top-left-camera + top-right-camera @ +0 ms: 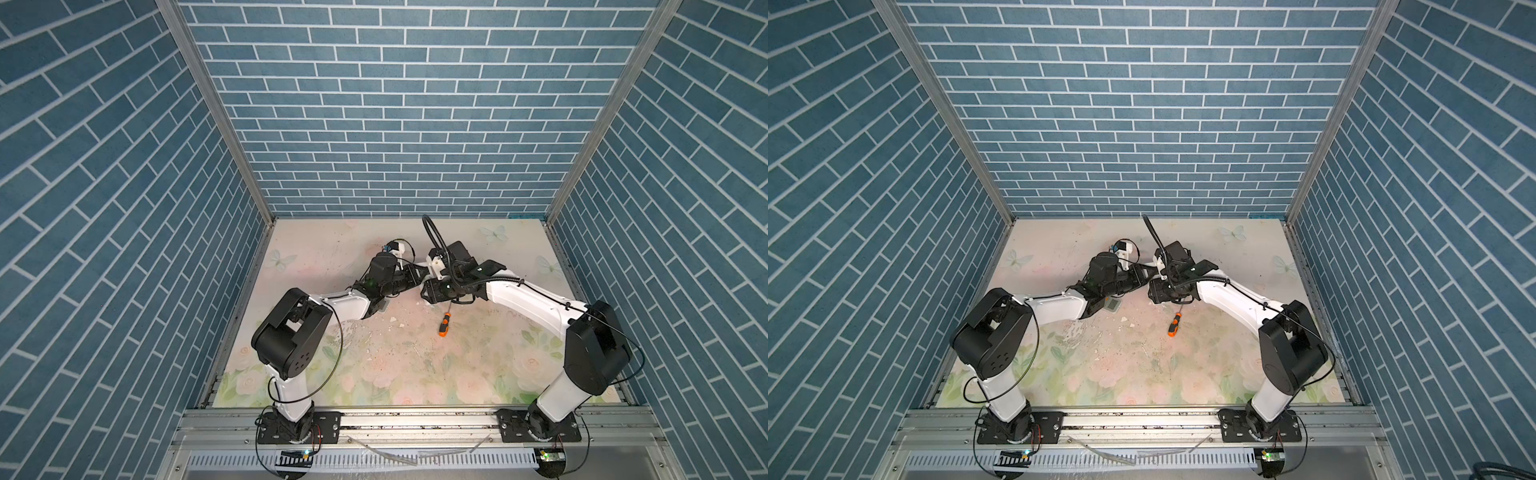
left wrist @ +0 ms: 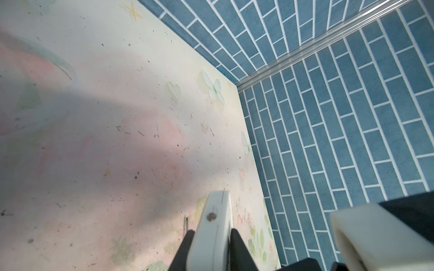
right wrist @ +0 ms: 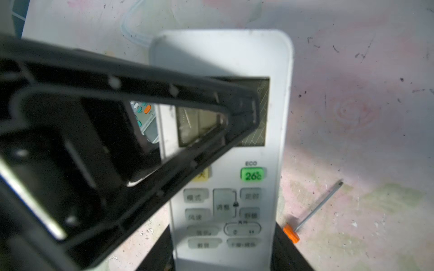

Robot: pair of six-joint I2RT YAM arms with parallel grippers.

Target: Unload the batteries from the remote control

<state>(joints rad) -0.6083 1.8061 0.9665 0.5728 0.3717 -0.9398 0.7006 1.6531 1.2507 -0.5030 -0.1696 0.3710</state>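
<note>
My right gripper holds the remote control's long sides; it should open, turn and grip the remote control's lower end point(image 3: 221, 258) across its thickness before my left gripper releases.
A white remote control point(image 3: 223, 58) with a grey display and a green button is held off the table between both arms near the table's middle. My right gripper point(image 3: 223, 234) is shut on its lower end, one finger on each long side. My left gripper point(image 2: 212, 232) is shut across the thickness of the remote control point(image 2: 216, 211), which shows edge-on there. One black left finger point(image 3: 249, 110) lies over the display. In both top views the two grippers meet tip to tip point(image 1: 420, 282) point(image 1: 1148, 279). The batteries are hidden.
An orange-and-black screwdriver point(image 1: 444, 324) point(image 1: 1174, 324) point(image 3: 312, 211) lies on the floral table just in front of the right wrist. A grey device with coloured buttons point(image 1: 1112, 306) lies under the left forearm. Blue brick walls point(image 1: 395, 124) enclose three sides. A blurred white block point(image 2: 375, 239) is close beside the left gripper.
</note>
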